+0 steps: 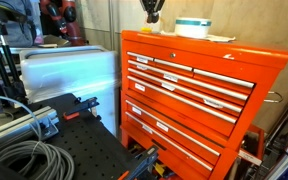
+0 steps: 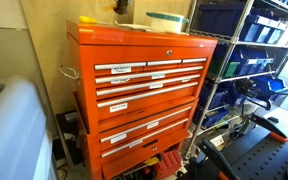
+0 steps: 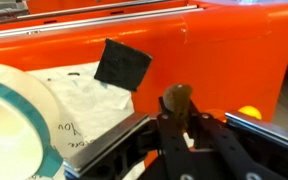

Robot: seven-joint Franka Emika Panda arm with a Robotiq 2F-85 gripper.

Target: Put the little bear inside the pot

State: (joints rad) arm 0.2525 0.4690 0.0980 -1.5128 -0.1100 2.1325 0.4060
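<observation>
Next, my gripper releases the little bear inside the white pot (image 1: 193,29) (image 3: 6,122) on top of the orange tool chest.
The pot (image 1: 192,27) is low, round and white with a pale teal band. It stands on top of an orange tool chest (image 1: 184,85) and shows in both exterior views (image 2: 167,21). In the wrist view the pot (image 3: 14,120) fills the lower left. My gripper (image 3: 177,118) is shut on the little bear (image 3: 177,100), a small tan-brown lump sticking out between the fingertips. The gripper hangs above the chest top beside the pot (image 1: 151,14), apart from it. In an exterior view the gripper (image 2: 121,8) is partly cut off by the top edge.
A black square patch (image 3: 122,63) and a white sheet (image 3: 84,95) lie on the chest top beside the pot. A metal shelf rack with blue bins (image 2: 249,60) stands next to the chest. A white appliance (image 1: 69,72) and cables (image 1: 24,160) are on its other side.
</observation>
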